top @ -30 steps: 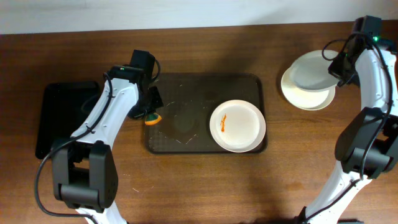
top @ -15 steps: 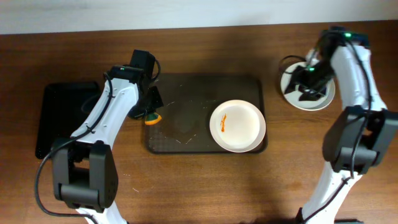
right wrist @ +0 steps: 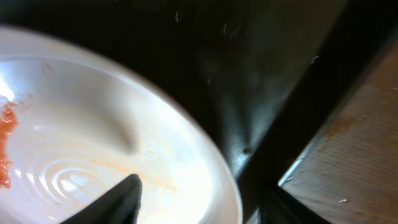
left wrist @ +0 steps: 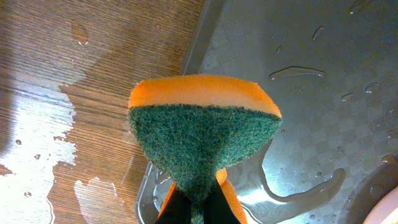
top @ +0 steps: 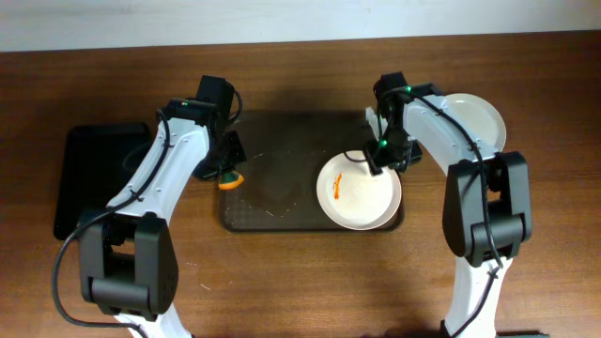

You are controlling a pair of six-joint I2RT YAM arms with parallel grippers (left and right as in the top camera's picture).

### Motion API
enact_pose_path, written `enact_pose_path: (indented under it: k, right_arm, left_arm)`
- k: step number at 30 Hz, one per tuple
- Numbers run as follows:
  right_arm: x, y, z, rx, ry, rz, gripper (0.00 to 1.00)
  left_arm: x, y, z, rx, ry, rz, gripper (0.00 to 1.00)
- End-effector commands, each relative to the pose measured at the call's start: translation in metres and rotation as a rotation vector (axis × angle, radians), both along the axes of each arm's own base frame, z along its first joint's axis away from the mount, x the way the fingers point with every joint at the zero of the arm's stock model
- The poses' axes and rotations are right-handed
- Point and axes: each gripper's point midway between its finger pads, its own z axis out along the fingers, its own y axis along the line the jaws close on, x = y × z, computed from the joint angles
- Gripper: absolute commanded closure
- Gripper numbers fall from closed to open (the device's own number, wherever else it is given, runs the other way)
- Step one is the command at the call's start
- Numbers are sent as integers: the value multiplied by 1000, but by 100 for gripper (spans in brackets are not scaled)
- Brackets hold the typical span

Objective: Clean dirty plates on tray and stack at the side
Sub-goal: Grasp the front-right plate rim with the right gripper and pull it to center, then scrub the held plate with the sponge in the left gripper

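The smeared white plate is far from the sponge in my left gripper, so I should pinch the plate's rim (top: 397,180) with my right gripper and pull the plate to the sponge.
A white plate (top: 357,192) with an orange smear lies at the right end of the dark brown tray (top: 282,150). My right gripper (top: 377,161) hangs open over that plate's upper right rim. In the right wrist view the plate (right wrist: 93,143) fills the left side, and the right gripper (right wrist: 199,208) straddles its rim, one finger (right wrist: 118,199) above the plate and the other outside it. Two more white plates (top: 477,115) are stacked on the table to the right of the tray. My left gripper (left wrist: 196,208) is shut on an orange and green sponge (left wrist: 202,124) over the tray's left rim (left wrist: 193,56).
A smaller glossy black tray (top: 89,178) sits at the far left of the wooden table. Water lies in puddles on the table (left wrist: 50,118) beside the brown tray and in drops on the tray floor (left wrist: 311,74).
My right arm has left a plate on the stack at the right, swung left to the smeared plate on the tray, and its jaws have opened. The left arm and sponge have not moved.
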Motion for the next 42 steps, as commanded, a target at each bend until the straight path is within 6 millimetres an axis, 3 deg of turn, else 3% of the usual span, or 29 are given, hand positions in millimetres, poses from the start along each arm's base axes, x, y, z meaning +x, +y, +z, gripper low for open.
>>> enact_pose_path:
  k: [1, 5, 8, 10, 12, 15, 18, 20, 24, 27, 28, 30, 32, 35, 39, 42]
  right_arm:
    - [-13, -1, -11, 8, 41, 13, 53]
    - [-15, 9, -13, 64, 48, 8, 74]
    - [2, 32, -11, 176, -8, -58, 89]
    - [22, 37, -10, 193, -78, -157, 85]
    - [29, 36, -4, 197, -84, -254, 46]
    - [14, 22, 13, 164, 6, -312, 42]
    - [-14, 23, 6, 131, 105, -306, 42]
    - [-18, 27, -5, 123, 108, -322, 45]
    - [-11, 29, -19, 137, 63, -359, 62]
    - [-11, 29, -19, 138, 62, -358, 92]
    - [-11, 30, -19, 139, 61, -353, 96]
    - [-10, 33, -19, 141, 57, -342, 96]
    - [-7, 45, -19, 154, 34, -314, 96]
    - [2, 77, -19, 171, -41, -226, 96]
    - [13, 115, -16, 204, -148, -46, 96]
    - [14, 119, -16, 206, -162, -23, 96]
  left_arm:
    - [-2, -1, 4, -2, -5, -23, 100]
    - [-2, -1, 4, -2, -5, -22, 100]
    - [-2, -1, 4, -2, -5, -22, 100]
    - [-2, -1, 4, -2, -5, -23, 100]
    - [-2, -1, 4, -2, -4, -22, 100]
    - [-2, -1, 4, -2, -4, -22, 100]
    - [1, -1, 4, -4, -16, -22, 100]
    - [1, -1, 5, -5, -19, -22, 100]
    - [1, -1, 4, -5, -16, -23, 100]
    - [1, -1, 4, -5, -16, -22, 100]
    - [1, -1, 4, -5, -16, -23, 100]
    - [1, -4, 5, -5, -20, -49, 100]
    - [5, -25, 6, -53, -46, -190, 100]
    - [11, -51, 9, -84, -95, -262, 100]
    - [12, -68, 10, -90, -120, -305, 100]
    - [11, -71, 9, -90, -116, -313, 100]
